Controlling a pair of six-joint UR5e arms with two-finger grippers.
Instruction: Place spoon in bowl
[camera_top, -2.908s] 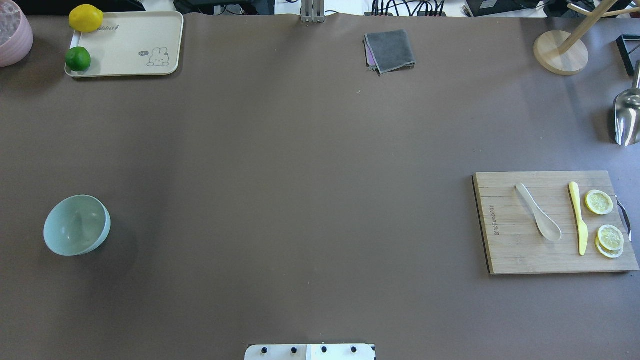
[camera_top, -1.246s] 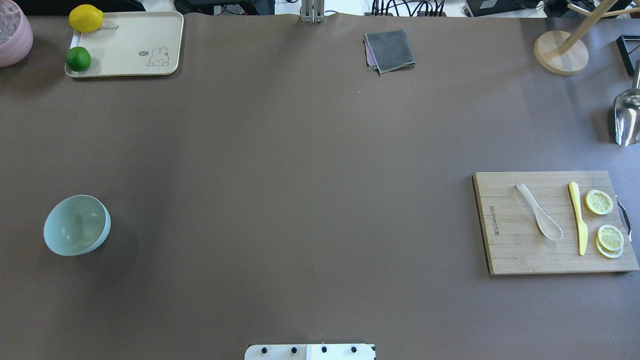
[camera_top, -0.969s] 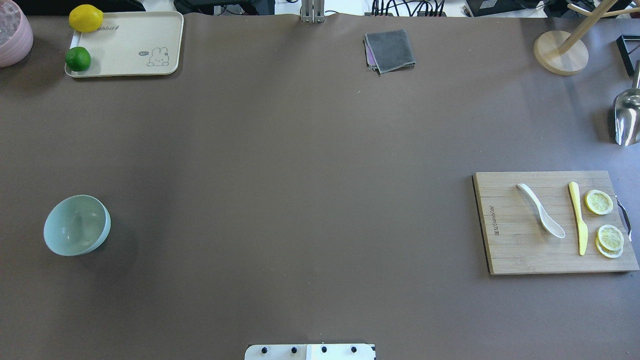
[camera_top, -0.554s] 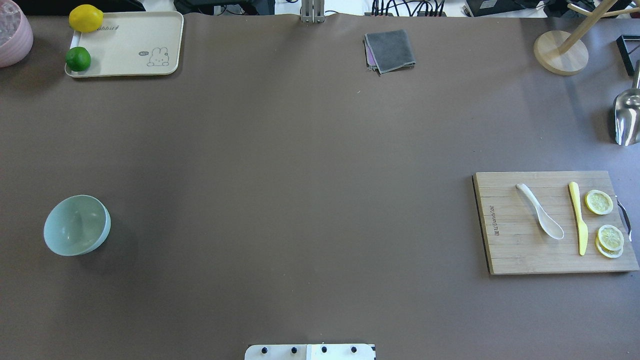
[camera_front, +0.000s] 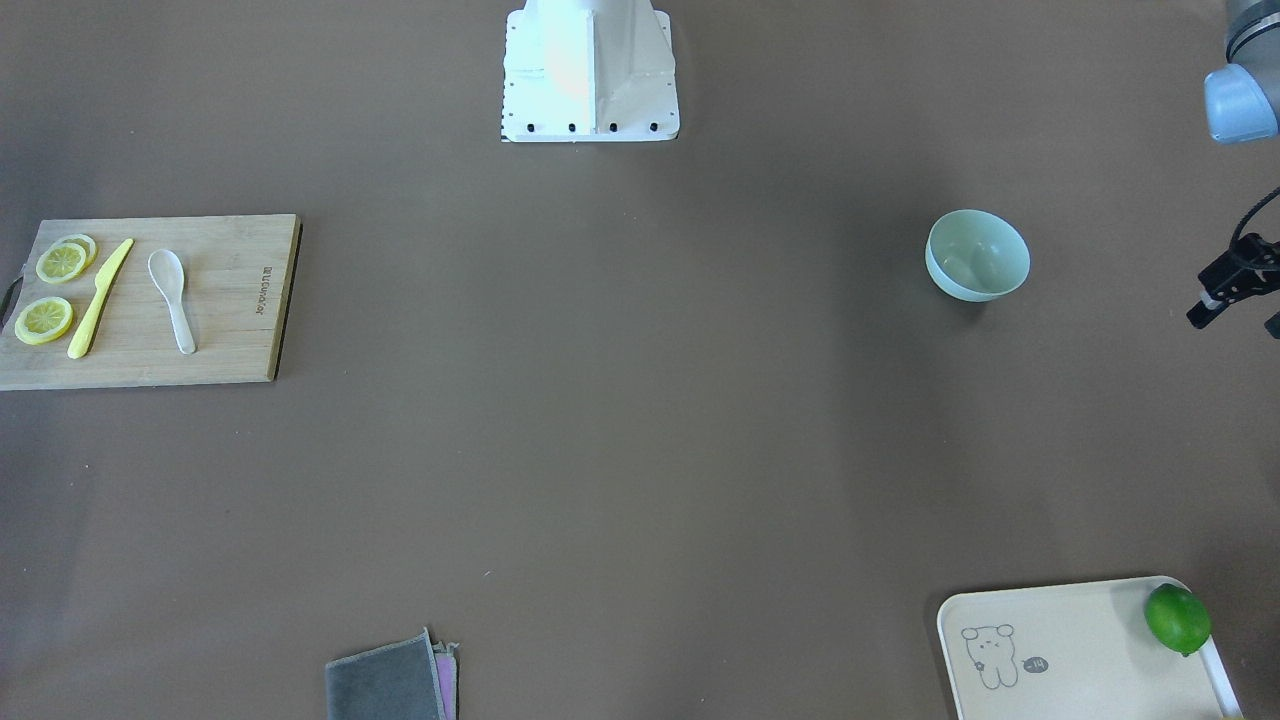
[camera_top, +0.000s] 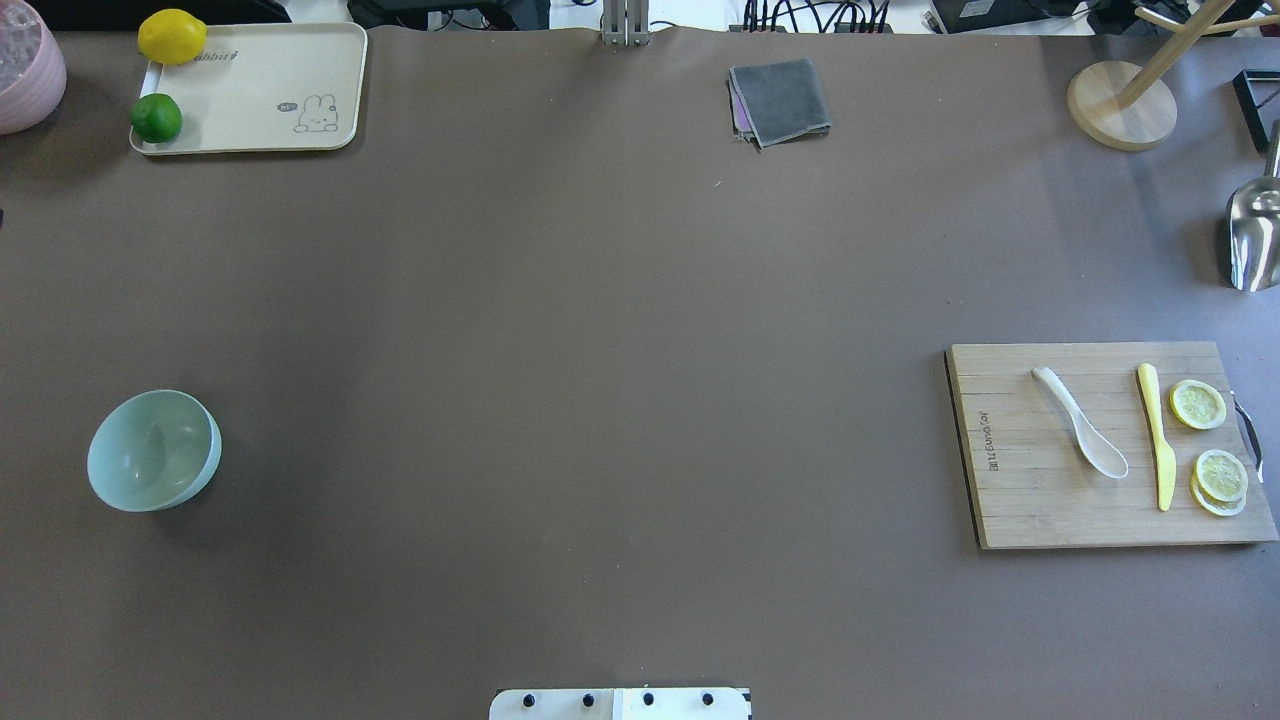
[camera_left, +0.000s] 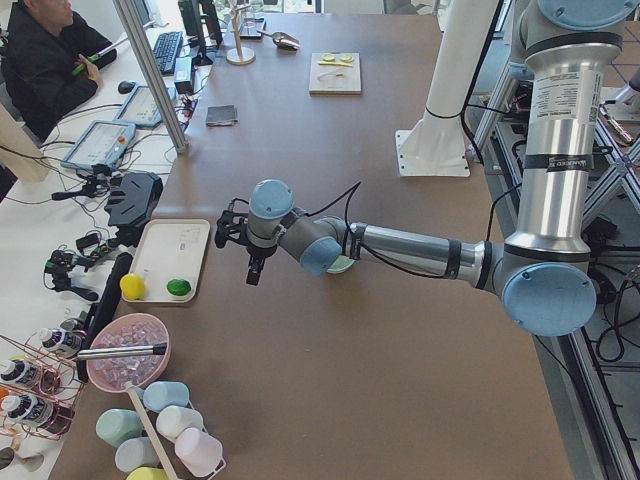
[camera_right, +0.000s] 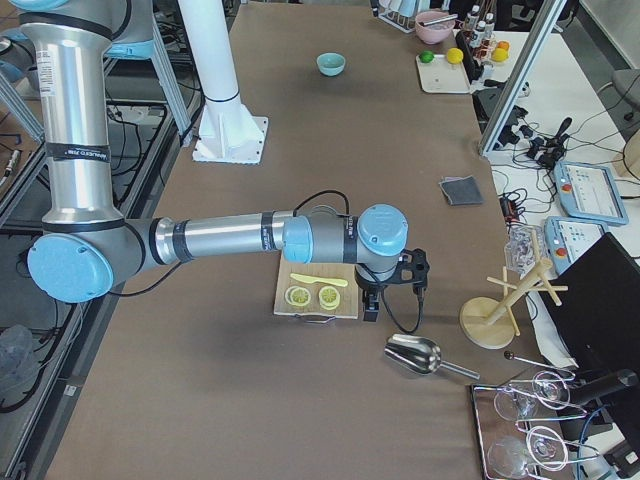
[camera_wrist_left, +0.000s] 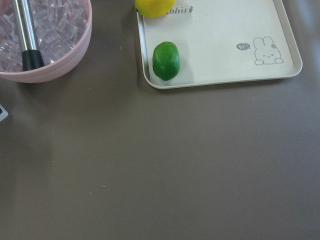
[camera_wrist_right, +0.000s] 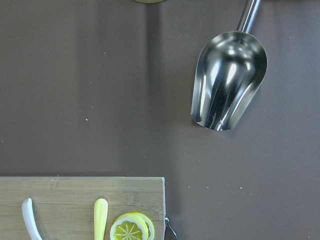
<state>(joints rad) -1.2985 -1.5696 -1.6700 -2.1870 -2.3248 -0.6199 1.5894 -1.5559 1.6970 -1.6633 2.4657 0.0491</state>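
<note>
I should next move my left gripper to the mint-green bowl and close it on the bowl's rim (camera_front: 1023, 271), on the side away from the wooden cutting board.
The white spoon (camera_top: 1080, 422) lies on a wooden cutting board (camera_top: 1010, 500) at the right, scoop toward the robot; it also shows in the front view (camera_front: 172, 298), and its handle tip shows in the right wrist view (camera_wrist_right: 29, 220). The mint-green bowl (camera_top: 153, 450) stands upright and empty at the left (camera_front: 977, 255). My left gripper (camera_front: 1232, 300) hovers beyond the bowl near the table's left end (camera_left: 251, 275). My right gripper (camera_right: 370, 305) hovers past the board's outer edge. Both are open.
On the board lie a yellow knife (camera_top: 1158, 440) and lemon slices (camera_top: 1198, 404). A metal scoop (camera_wrist_right: 227, 80) lies beyond it. A cream tray (camera_top: 270, 90) with a lime and a lemon, a pink bowl of ice (camera_wrist_left: 45, 40), a grey cloth (camera_top: 780, 100) and a wooden stand (camera_top: 1120, 105) line the far edge.
Only the white spoon has moved, rocking and turning slightly on the board. A small dark sliver has appeared at the overhead view's left edge.
</note>
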